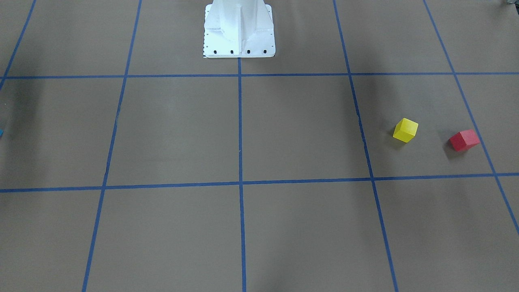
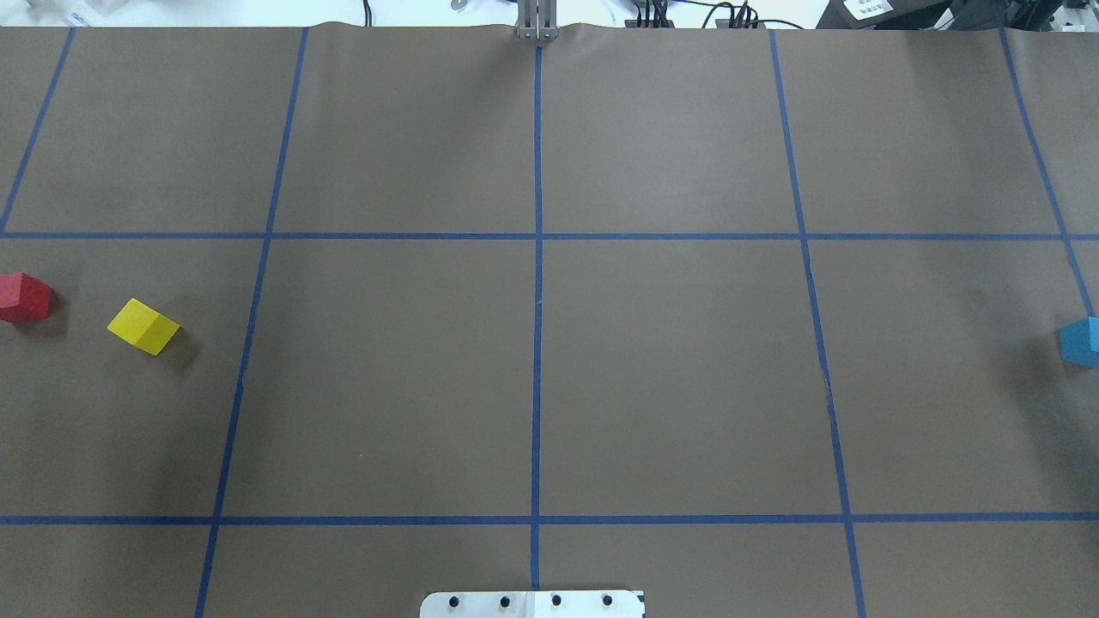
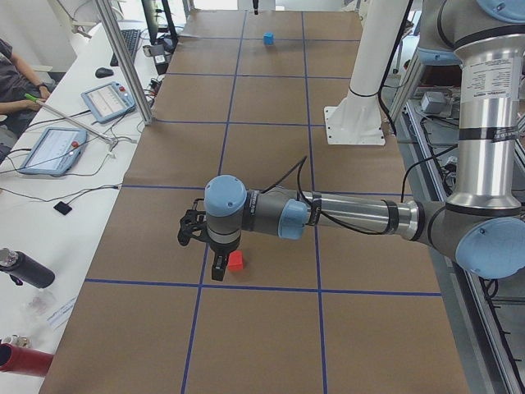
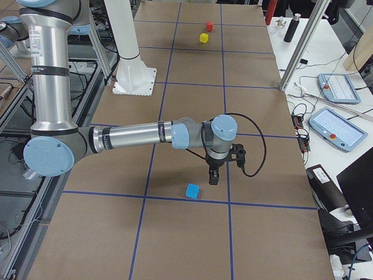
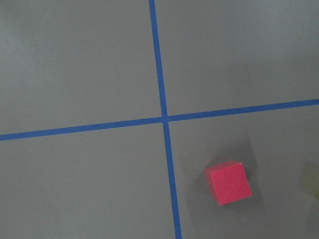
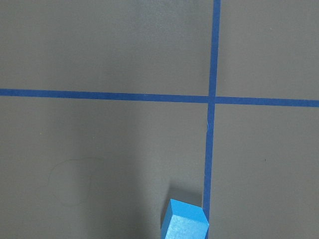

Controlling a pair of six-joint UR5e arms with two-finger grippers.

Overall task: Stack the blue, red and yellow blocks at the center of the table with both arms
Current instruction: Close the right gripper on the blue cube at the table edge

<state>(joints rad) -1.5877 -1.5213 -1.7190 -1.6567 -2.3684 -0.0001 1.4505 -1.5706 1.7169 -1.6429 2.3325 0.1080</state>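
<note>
The robot's right gripper will next move to the blue block near the blue tape line and close on the block's opposite sides [image 1: 1, 132] [image 6: 185, 222].
The red block [image 2: 24, 297] and the yellow block [image 2: 143, 326] lie close together at the table's far left end; both also show in the front view, red [image 1: 464, 140] and yellow [image 1: 405, 130]. The blue block [image 2: 1080, 342] lies at the far right edge. My left gripper [image 3: 216, 269] hangs well above the table beside the red block [image 3: 236, 261], which shows low in the left wrist view [image 5: 228, 182]. My right gripper [image 4: 214, 175] hangs just beside the blue block [image 4: 192, 191], which shows at the bottom of the right wrist view [image 6: 184, 223]. I cannot tell whether either gripper is open or shut.
Blue tape lines divide the brown table into squares. The white robot pedestal [image 1: 239, 32] stands at the middle of the robot's side. Side benches hold tablets [image 3: 52, 149] and bottles [image 3: 25, 268], with a metal frame post [image 4: 297, 49] along the edge.
</note>
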